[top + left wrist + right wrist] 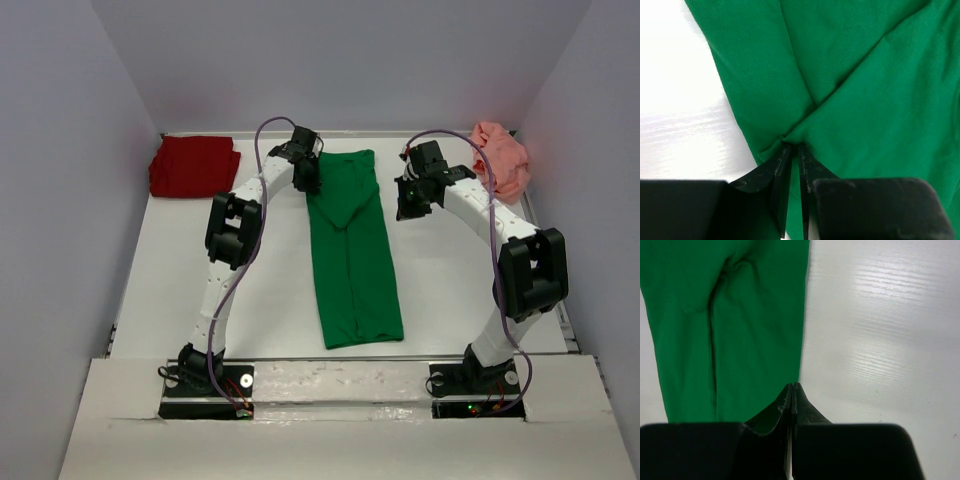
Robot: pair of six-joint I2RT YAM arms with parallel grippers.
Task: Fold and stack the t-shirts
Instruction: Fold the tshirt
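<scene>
My left gripper pinches the green t-shirt's long-edge pucker; it should open, then take the slanting fold farther in from that edge [807, 119].
The bright green t-shirt [350, 250] lies folded into a long strip down the middle of the table. My left gripper [307, 180] is shut on its left edge near the far end, and the cloth puckers at my fingertips in the left wrist view [792, 146]. My right gripper [408, 205] is shut and empty, just off the shirt's right edge. The right wrist view shows its tips [792, 385] beside the green cloth [740, 330]. The dark red t-shirt [193, 167] lies folded at the far left corner. The salmon pink t-shirt [502, 160] is crumpled at the far right corner.
The white table [450, 290] has grey walls on the left, back and right. A raised ledge [340, 375] at the near edge carries both arm bases.
</scene>
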